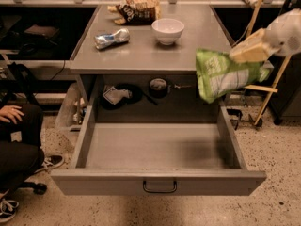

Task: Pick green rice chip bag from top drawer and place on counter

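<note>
Next, my gripper releases the green rice chip bag on the counter (158,53) in front of the white bowl.
My gripper (245,52) is shut on the top of the green rice chip bag (221,75). The bag is light green with a white label patch. It hangs in the air at the counter's right front corner, above the right side of the top drawer (160,149). The drawer is pulled out, grey, with a black handle on its front panel. Nothing lies in the part of it I can see. The grey counter (141,51) lies to the left of the bag.
On the counter stand a white bowl (168,30), a crushed silver can (111,38) and a brown-and-tan chip bag (139,7). The shelf under the counter holds dark round items (158,86). A seated person (16,140) is at the left. Wooden sticks (273,84) lean at the right.
</note>
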`<action>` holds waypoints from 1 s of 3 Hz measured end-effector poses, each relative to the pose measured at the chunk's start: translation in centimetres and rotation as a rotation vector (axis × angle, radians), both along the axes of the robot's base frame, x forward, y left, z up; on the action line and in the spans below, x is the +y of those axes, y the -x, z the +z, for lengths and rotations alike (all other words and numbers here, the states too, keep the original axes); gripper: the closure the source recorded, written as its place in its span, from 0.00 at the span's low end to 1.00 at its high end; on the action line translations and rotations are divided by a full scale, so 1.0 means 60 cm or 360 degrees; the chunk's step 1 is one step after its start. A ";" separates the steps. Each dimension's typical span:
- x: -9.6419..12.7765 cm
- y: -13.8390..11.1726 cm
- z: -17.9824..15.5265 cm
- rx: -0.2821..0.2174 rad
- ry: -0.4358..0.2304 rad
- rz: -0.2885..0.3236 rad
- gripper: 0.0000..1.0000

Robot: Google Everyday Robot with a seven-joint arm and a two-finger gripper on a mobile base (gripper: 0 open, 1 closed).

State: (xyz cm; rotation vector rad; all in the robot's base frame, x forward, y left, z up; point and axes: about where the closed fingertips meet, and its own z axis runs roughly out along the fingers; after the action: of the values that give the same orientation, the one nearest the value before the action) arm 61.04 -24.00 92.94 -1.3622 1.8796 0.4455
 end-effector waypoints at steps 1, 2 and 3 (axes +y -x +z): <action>0.013 -0.020 0.131 -0.0144 0.0074 -0.0037 1.00; 0.099 -0.082 0.172 -0.0169 0.0164 0.0047 1.00; 0.240 -0.177 0.138 -0.0168 0.0178 0.0181 1.00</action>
State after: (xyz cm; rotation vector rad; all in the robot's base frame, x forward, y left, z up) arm 71.66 -9.61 101.20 -1.5422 1.7700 0.3222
